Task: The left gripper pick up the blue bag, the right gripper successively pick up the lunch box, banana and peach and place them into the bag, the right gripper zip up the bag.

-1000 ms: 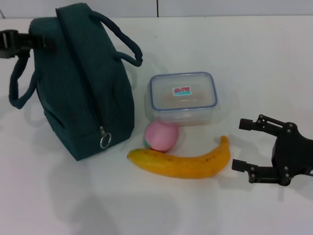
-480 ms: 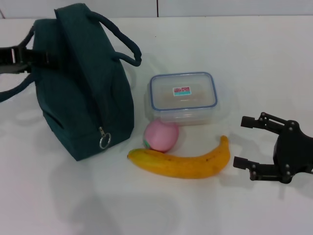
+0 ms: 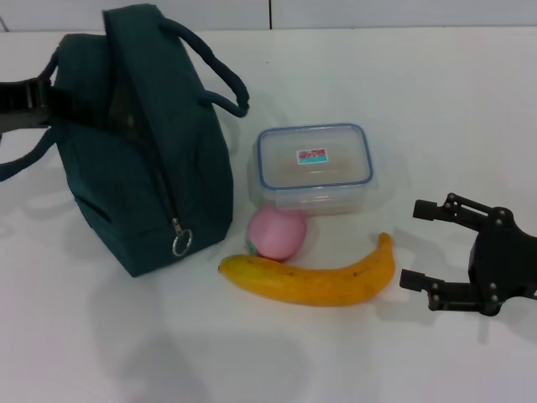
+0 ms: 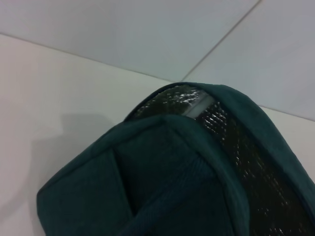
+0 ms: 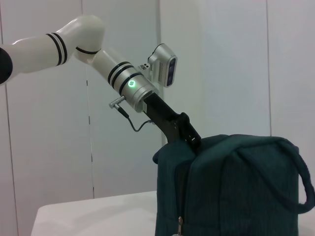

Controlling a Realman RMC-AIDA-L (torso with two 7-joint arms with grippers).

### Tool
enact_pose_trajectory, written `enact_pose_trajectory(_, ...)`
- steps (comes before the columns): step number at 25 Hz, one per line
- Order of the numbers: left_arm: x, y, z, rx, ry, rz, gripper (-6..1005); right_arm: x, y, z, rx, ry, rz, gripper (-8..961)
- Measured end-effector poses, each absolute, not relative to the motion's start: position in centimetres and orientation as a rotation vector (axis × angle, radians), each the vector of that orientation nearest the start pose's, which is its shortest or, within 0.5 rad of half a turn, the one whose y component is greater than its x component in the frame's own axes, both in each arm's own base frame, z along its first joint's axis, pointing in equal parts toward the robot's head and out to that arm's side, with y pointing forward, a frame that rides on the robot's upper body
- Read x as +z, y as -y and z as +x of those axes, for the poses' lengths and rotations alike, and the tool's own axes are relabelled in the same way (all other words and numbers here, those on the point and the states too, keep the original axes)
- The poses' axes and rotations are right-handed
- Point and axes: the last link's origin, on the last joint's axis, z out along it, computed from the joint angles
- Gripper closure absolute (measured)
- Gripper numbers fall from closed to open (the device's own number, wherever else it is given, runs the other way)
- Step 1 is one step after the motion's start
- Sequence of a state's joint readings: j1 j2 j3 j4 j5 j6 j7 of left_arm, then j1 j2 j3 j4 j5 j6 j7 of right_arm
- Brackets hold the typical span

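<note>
Next, I move my right gripper to the clear lunch box and close it on the lunch box's short side [image 3: 370,158] that faces away from the blue bag.
The blue bag [image 3: 143,143] is dark teal and stands upright at the left of the white table, its zipper ring [image 3: 181,243] hanging at the front. My left gripper [image 3: 21,96] is shut on the bag's far-left upper edge, as the right wrist view shows the left gripper [image 5: 189,137] on the bag [image 5: 231,187]. The silver lining shows inside the bag [image 4: 172,187]. The clear lunch box [image 3: 315,164] with a blue rim lies right of the bag. The pink peach [image 3: 277,232] and the banana [image 3: 319,279] lie in front of it. My right gripper [image 3: 411,246] is open beside the banana's tip.
The white table [image 3: 436,92] stretches behind and to the right of the lunch box. A white panelled wall stands at the back. One of the bag's handles [image 3: 218,75] arches toward the lunch box, the other loops out to the left.
The bag's top has shifted slightly right and its left side is pulled outward by the left gripper. The left handle loop has dropped toward the frame edge. The right gripper has barely moved.
</note>
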State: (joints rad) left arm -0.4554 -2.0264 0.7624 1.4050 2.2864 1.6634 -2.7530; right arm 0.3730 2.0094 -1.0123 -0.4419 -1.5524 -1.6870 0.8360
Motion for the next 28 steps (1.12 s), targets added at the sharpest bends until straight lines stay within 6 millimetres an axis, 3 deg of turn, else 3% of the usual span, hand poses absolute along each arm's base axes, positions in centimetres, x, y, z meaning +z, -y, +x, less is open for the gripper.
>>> enact_pose_trajectory(1,12.1,-34.2,-23.9,-0.356,1.646,-2.119,577,-1.1,-26.7,27.8,0.981,-0.147,-2.683,76)
enact_pose_trajectory(4,12.0,-34.0,-23.8,-0.366,1.676,-2.119,809,-1.1,-26.7,27.9,0.981,-0.15,-2.68,76)
enact_pose_trajectory(9,11.2,-33.7,-23.3,-0.359,1.711,-2.143,962,-0.6,-26.9,28.0,0.995,-0.168,-2.648,77)
enact_pose_trajectory(13,11.1,-33.5,-23.4,-0.366,1.725,-2.137,962,0.0,-27.4,28.2,1.016,-0.263,-2.598,77)
enact_pose_trajectory(20,10.9,-33.4,-23.0,-0.418,1.737,-2.151,962,1.5,-30.5,29.9,1.116,-0.748,-2.286,78)
enact_pose_trajectory(28,10.9,-33.3,-23.2,-0.425,1.739,-2.147,963,-0.5,-34.3,29.7,1.14,-1.199,-2.1,79)
